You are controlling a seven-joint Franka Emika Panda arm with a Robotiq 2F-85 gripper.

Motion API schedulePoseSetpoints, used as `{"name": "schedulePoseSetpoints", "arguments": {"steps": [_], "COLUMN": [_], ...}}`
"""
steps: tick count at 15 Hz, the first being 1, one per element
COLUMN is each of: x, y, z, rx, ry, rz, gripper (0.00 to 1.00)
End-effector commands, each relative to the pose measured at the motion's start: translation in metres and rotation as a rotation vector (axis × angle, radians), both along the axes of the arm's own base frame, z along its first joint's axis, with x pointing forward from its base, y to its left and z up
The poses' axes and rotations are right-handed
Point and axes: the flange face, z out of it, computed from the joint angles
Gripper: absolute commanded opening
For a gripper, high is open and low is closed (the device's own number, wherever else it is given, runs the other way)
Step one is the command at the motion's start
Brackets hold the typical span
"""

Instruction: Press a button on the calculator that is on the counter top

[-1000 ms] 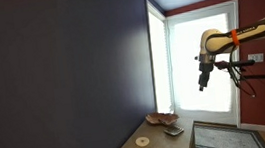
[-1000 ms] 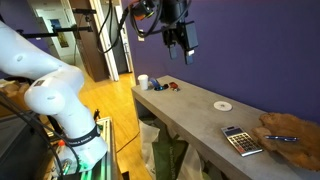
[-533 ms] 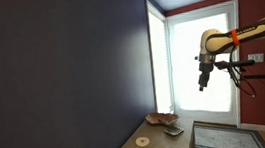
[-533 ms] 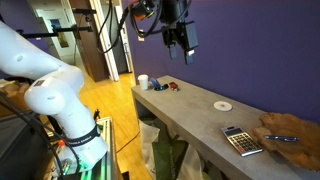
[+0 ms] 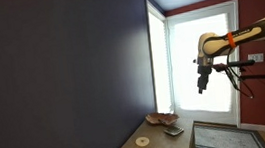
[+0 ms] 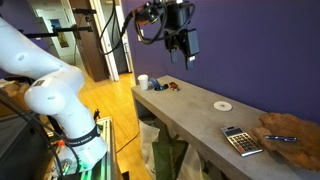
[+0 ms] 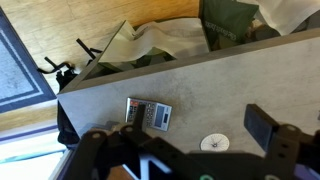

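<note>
My gripper will next close on its way to the calculator and go down toward its buttons [image 5: 175, 130] [image 7: 146, 113], because closed fingers can press one.
The calculator [image 7: 148, 114] lies flat on the grey counter top [image 7: 200, 75], silver with a grey display. It also shows in both exterior views [image 5: 174, 131] [image 6: 240, 140]. My gripper [image 7: 198, 121] is open and empty, its two dark fingers spread wide. It hangs high in the air above the counter top [image 6: 185, 115] in both exterior views [image 5: 201, 84] [image 6: 186, 58], well clear of the calculator.
A small white round disc [image 7: 212, 144] [image 6: 222, 104] lies near the calculator. A reddish-brown shallow bowl [image 6: 290, 135] [image 5: 161, 118] sits at one end of the counter. A white cup [image 6: 143, 82] and small items stand at the other end. A dark blue wall runs behind.
The gripper has shifted slightly sideways, still high in the air. Nothing on the counter moved.
</note>
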Motion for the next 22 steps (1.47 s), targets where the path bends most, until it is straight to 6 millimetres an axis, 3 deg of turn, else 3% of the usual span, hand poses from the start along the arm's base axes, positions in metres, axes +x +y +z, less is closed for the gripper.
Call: {"name": "schedulePoseSetpoints", "arguments": {"steps": [1,5,6,8,17,22], "x": [0.039,0.080,0.090,0.108,0.158,0.179], "y": [0.000,-0.004,-0.008,-0.018,-0.074,-0.089], "z": [-0.034,-0.085,-0.097,-0.120,-0.194,-0.233], "rx": [0.030,0.052,0.049,0.033,0.032,0.032], "ry": [0.036,0.081,0.083,0.093,0.098,0.087], "rz": [-0.031,-0.060,-0.089,-0.142,-0.309,-0.337], "gripper": [1.00,1.00,0.75,0.68,0.03,0.00]}}
